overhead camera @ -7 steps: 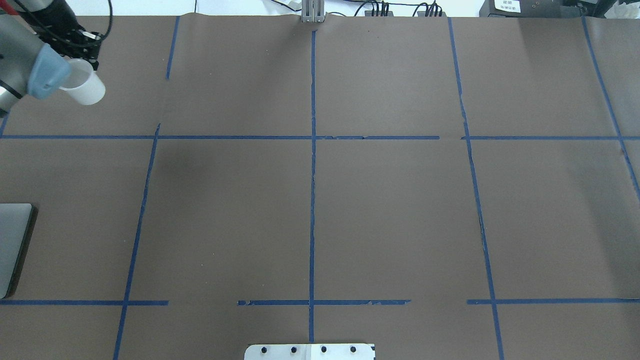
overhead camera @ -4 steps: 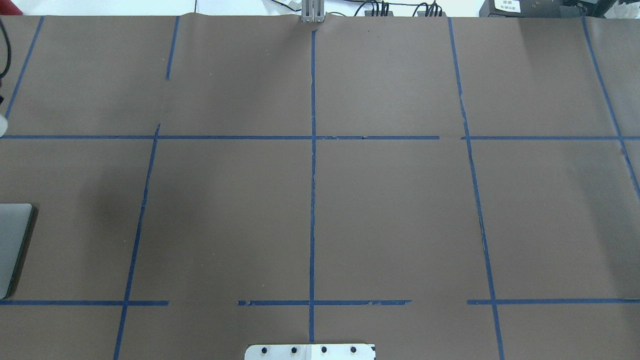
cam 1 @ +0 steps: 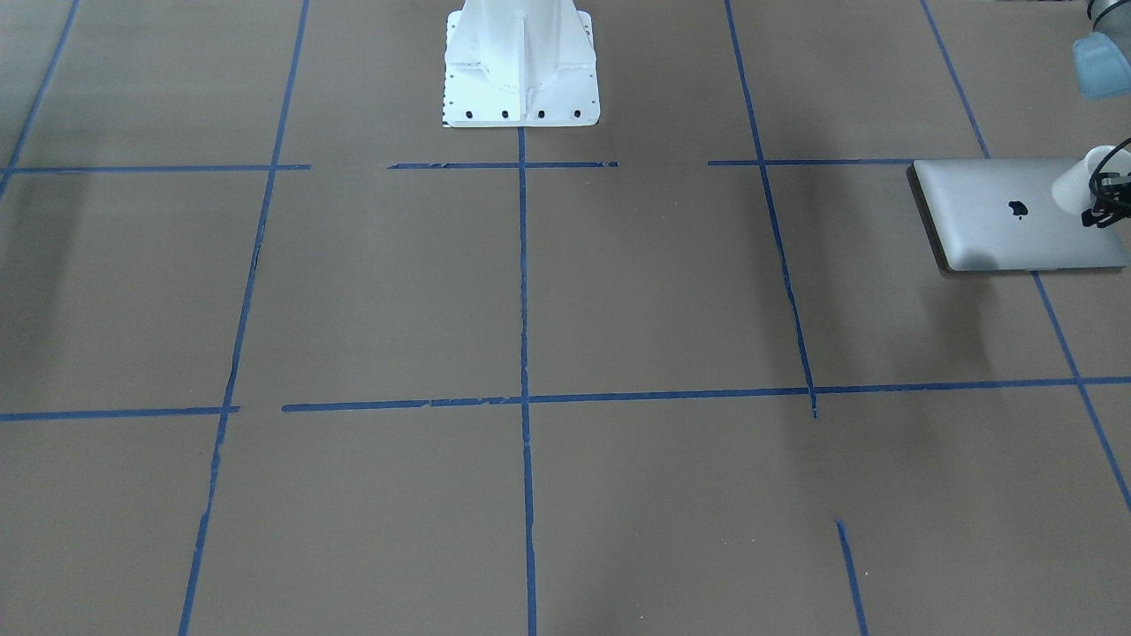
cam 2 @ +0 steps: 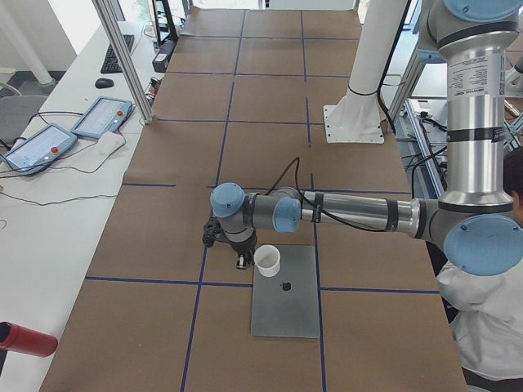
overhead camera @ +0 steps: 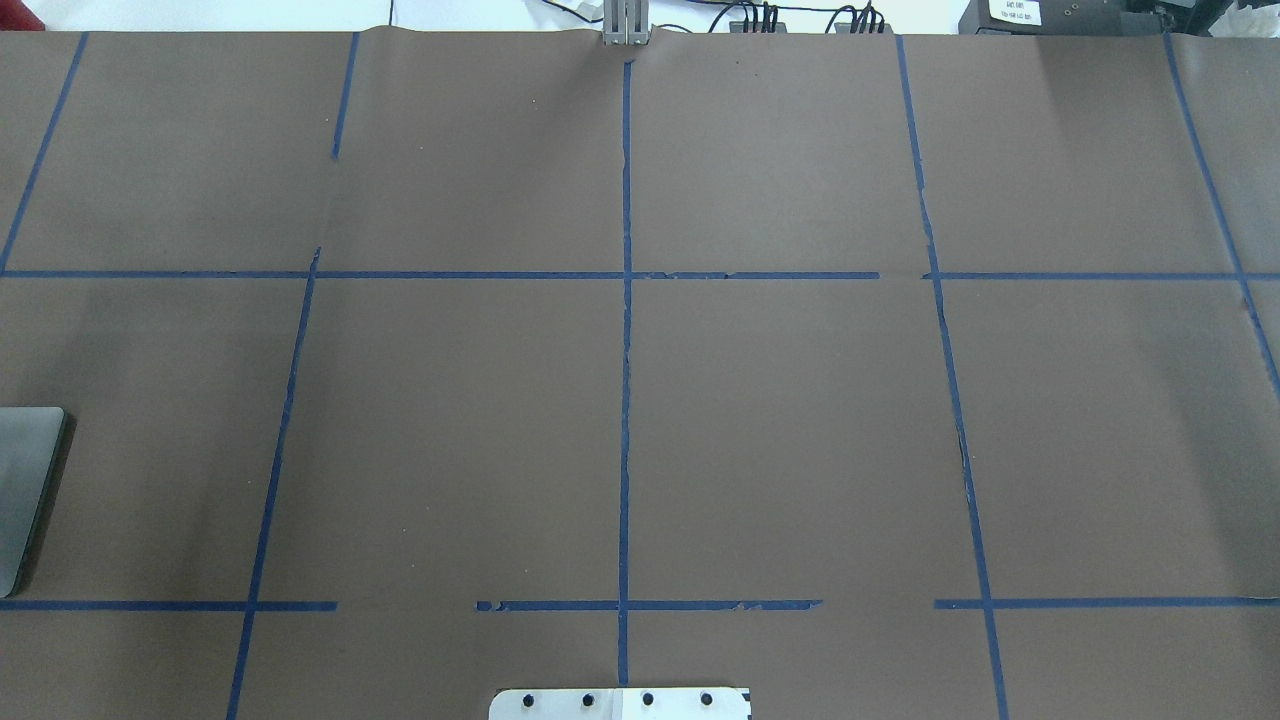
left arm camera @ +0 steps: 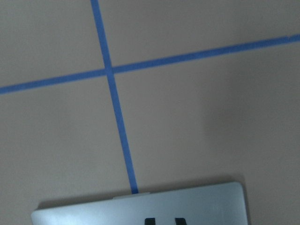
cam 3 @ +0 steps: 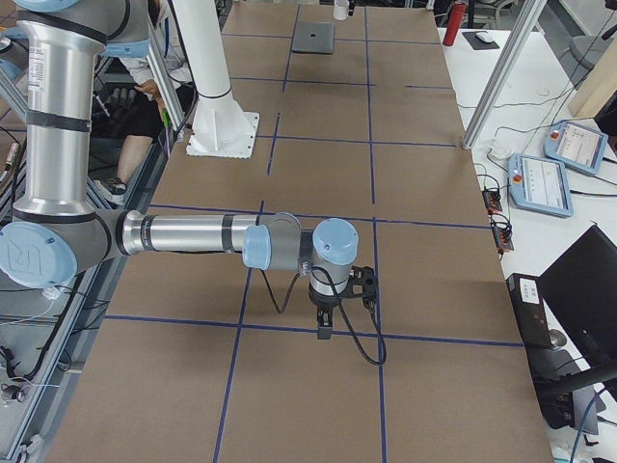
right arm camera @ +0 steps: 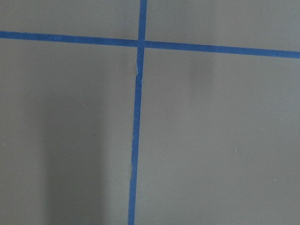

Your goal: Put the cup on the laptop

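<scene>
The white cup is due on the dark logo [cam 1: 1019, 208] at the middle of the silver laptop's lid. Next, I let go of it there with my left gripper.
The silver laptop [cam 1: 990, 221] lies closed at the table's left end, also seen in the exterior left view [cam 2: 286, 306], as an edge in the overhead view [overhead camera: 20, 500] and in the left wrist view [left arm camera: 93, 214]. My left gripper [cam 1: 1106, 208] is shut on the white cup [cam 1: 1078, 181] and holds it upright, low over the lid's far edge; the exterior left view shows the cup [cam 2: 267, 261] beside the gripper [cam 2: 243, 260]. My right gripper [cam 3: 323, 328] points down over bare table; I cannot tell whether it is open or shut.
The white robot base [cam 1: 521, 88] stands at mid-table on the robot's side. Blue tape lines cross the brown table cover. Beyond the far edge are an aluminium post [cam 2: 122, 65], teach pendants [cam 2: 98, 118] and a red bottle [cam 2: 24, 339]. A person [cam 2: 490, 327] sits near the left arm's base.
My left arm, holding the cup, has moved left out of the overhead view. The laptop's visible edge there has darkened under a shadow.
</scene>
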